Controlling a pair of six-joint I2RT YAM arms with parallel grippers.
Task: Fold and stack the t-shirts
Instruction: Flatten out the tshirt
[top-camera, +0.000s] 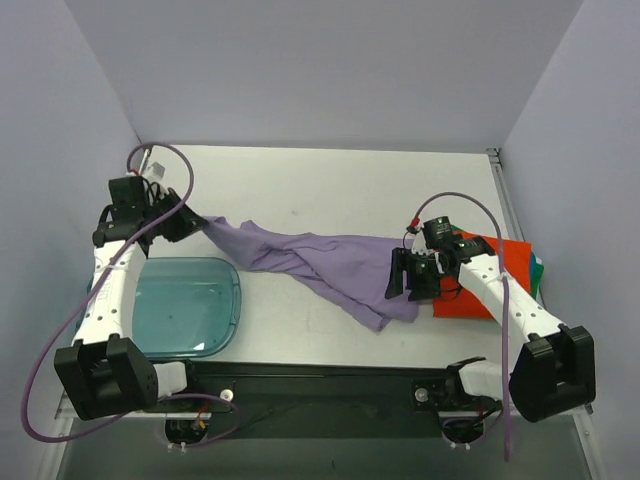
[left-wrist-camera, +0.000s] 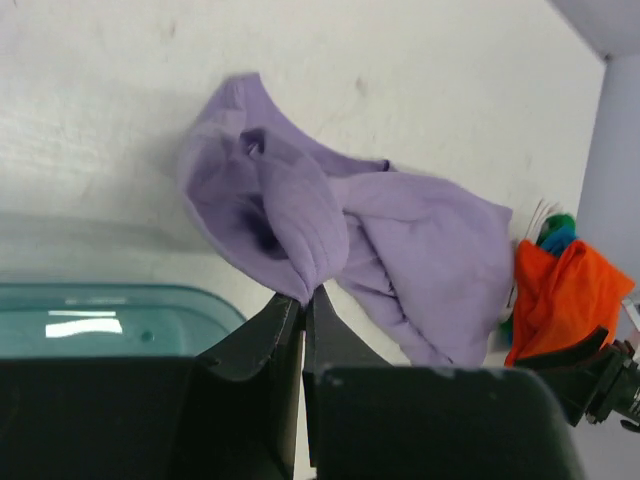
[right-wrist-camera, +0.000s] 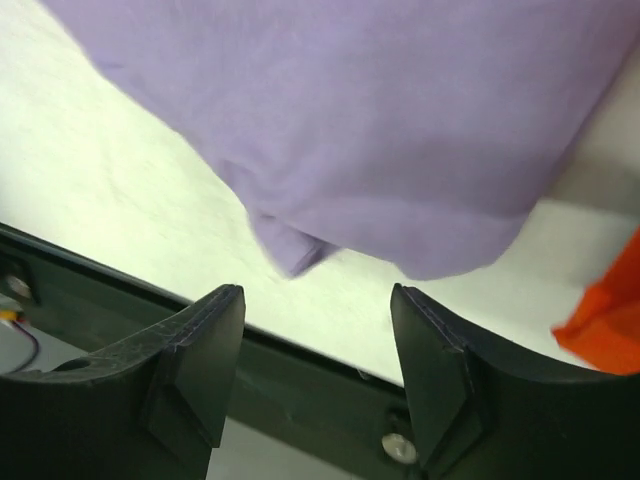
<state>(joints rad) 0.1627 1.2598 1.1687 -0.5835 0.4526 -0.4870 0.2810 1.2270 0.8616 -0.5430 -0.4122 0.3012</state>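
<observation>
The robot's right gripper should go next to the lavender-purple t-shirt and close on its far corner (top-camera: 408, 241), at the end beside the orange-red t-shirt.
The lavender-purple t-shirt (top-camera: 310, 262) lies bunched and stretched across the middle of the table. My left gripper (top-camera: 186, 219) is shut on its left end, pinching a fold (left-wrist-camera: 300, 285) between the fingertips. My right gripper (top-camera: 405, 275) is open and empty, just above the shirt's right edge (right-wrist-camera: 380, 150). The orange-red t-shirt (top-camera: 490, 285) lies at the right under my right arm, with a green-teal edge (top-camera: 540, 270) showing beyond it. Both also show in the left wrist view as the orange shirt (left-wrist-camera: 560, 295) and green edge (left-wrist-camera: 557, 228).
A translucent blue plastic tray (top-camera: 185, 305) sits at the near left under my left arm; it also shows in the left wrist view (left-wrist-camera: 100, 320). The black front rail (top-camera: 320, 385) runs along the near edge. Grey walls enclose the table.
</observation>
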